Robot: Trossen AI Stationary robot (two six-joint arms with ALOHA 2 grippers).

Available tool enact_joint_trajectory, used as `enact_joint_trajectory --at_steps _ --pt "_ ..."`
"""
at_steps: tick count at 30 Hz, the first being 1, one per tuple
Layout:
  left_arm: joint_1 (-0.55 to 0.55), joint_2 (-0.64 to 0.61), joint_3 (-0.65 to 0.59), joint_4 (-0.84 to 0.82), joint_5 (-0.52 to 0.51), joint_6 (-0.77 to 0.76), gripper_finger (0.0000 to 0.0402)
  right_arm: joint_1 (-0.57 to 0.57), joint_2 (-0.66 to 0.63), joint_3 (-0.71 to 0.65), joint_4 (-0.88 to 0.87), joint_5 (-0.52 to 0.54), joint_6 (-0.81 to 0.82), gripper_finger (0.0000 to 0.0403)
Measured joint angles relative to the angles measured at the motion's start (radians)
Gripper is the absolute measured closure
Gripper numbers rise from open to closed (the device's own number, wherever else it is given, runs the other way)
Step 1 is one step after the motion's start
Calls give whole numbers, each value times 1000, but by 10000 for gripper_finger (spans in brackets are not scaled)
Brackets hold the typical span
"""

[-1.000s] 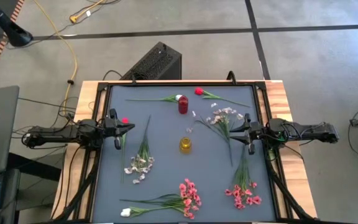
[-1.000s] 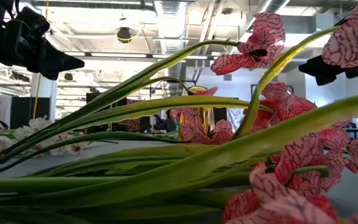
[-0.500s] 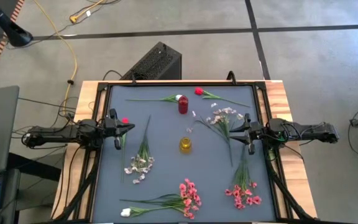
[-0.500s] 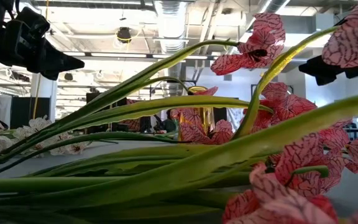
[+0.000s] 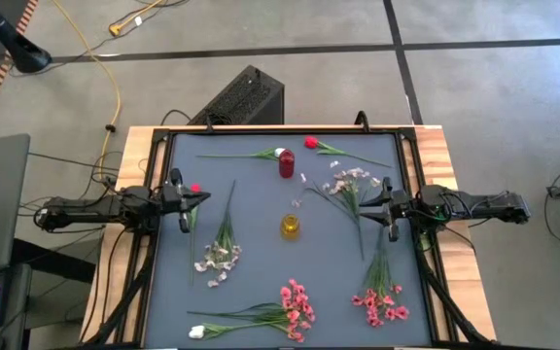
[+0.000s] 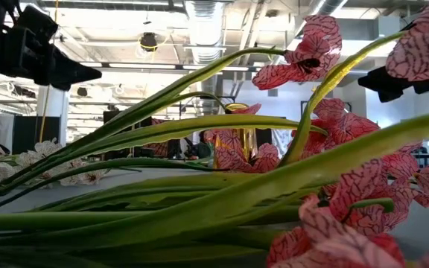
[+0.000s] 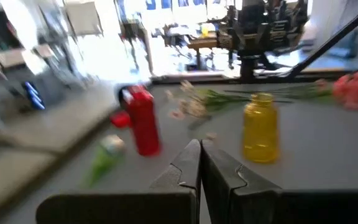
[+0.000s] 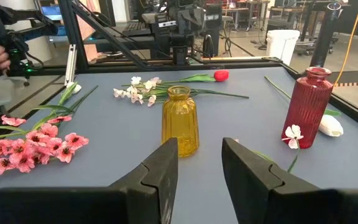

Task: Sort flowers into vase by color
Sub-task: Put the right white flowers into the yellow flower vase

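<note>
I will close my right gripper on the green stems (image 5: 358, 216) that are below the pale pink-white blossoms, between the red vase and my right gripper.
Flower sprays lie flat on the dark mat. A white bud (image 5: 280, 153) and a red rosebud (image 5: 310, 143) lie by the far edge. Pale pink-white blossoms lie at right (image 5: 351, 181) and left (image 5: 217, 261). Bright pink clusters (image 5: 297, 306) (image 5: 379, 303) and another white bud (image 5: 196, 332) lie near the front edge. A second red rosebud (image 5: 195, 189) lies beside my left gripper (image 5: 189, 200), which is shut (image 7: 199, 158) and holds nothing. My right gripper (image 5: 381, 205) is open (image 8: 199, 165) at the mat's right side, above stems. A red vase (image 5: 287, 163) and a yellow vase (image 5: 290, 227) stand upright mid-mat.
Wooden table borders (image 5: 440, 146) flank the mat. A black box (image 5: 241, 97) sits on the floor beyond the far edge. Pink blossoms and green leaves (image 6: 222, 193) fill the low view. A pale spray's stem lies between the vases and my left gripper.
</note>
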Motion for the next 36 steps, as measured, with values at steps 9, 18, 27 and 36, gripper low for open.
enact_joint_trajectory --at_steps 9,18,27,36 --pt "0 0 0 42 -42 -360 401 -3 0 -4 37 2 -130 251" --pt "0 0 0 97 38 -307 401 -16 0 -3 237 11 -150 251" --pt "0 146 0 404 97 -155 401 -64 7 11 386 64 -3 251" --pt "1 477 42 753 60 -55 401 -121 230 198 107 118 230 251"
